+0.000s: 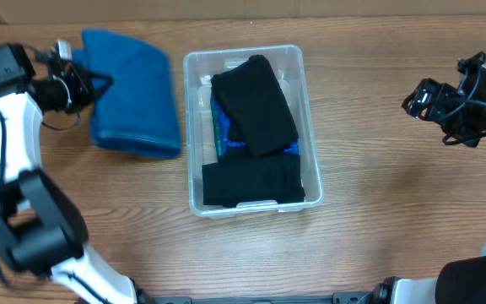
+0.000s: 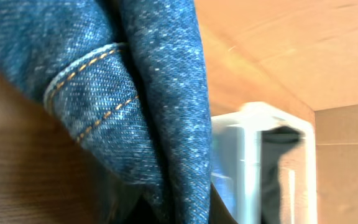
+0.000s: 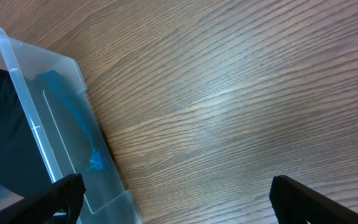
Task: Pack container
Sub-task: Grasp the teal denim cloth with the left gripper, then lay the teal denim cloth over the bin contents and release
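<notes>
I should use my left gripper to set the blue jeans down on top of the black folded cloths inside the clear container (image 1: pixel 250 123) (image 2: pixel 272 177).
The clear container (image 1: pixel 310 143) stands mid-table and holds two black folded cloths (image 1: pixel 256 105) over a blue item. It also shows in the left wrist view (image 2: pixel 247 162) and the right wrist view (image 3: pixel 48 130). Folded blue jeans (image 1: pixel 133 89) hang in the air left of the container. My left gripper (image 1: pixel 98 84) is at the jeans' left edge, shut on the denim, which fills the left wrist view (image 2: pixel 148 93). My right gripper (image 1: pixel 413 103) is open and empty above bare table, right of the container (image 3: pixel 176 199).
Wooden tabletop (image 1: pixel 378 219) all around. A cardboard wall (image 2: pixel 328 37) stands behind the table's far edge.
</notes>
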You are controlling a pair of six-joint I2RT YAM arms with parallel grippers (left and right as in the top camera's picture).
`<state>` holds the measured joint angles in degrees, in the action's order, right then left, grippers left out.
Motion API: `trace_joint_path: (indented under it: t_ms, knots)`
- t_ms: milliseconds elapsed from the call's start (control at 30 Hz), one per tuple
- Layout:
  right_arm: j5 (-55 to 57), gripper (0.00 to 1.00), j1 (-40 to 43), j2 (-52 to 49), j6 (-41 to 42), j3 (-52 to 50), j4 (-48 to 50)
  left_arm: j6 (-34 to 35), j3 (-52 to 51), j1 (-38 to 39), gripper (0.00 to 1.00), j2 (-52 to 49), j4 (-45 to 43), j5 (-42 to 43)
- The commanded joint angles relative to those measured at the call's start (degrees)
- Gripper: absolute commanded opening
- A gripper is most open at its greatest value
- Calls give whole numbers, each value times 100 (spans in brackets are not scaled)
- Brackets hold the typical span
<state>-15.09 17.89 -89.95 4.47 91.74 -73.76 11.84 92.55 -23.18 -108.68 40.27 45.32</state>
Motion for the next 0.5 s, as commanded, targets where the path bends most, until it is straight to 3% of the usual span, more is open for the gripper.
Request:
trace_joint_path:
  t_ms: [0,67,133,200,267,333,467]
  knots:
    - [-46,100,-20,35,9,13,7,365,146,127,4,2153,-315,415]
    - [-48,100,-20,35,11,13,-13,514,146,649,4,3355,-275,31]
    - [-55,100,-20,35,13,13,-22,721,146,1193,4,3864,-197,-470]
    - [-177,100,-20,35,13,13,-31,1279,146,2273,4,4229,278,-1954]
    - [-177,100,-20,35,11,13,-31,1825,111,3386,4,4175,557,-3161]
    - [-177,100,-20,35,11,13,-33,1908,70,4448,4,3805,520,-3897]
    - [-177,100,-20,35,11,13,-55,2059,70,5333,4,2616,170,-4293]
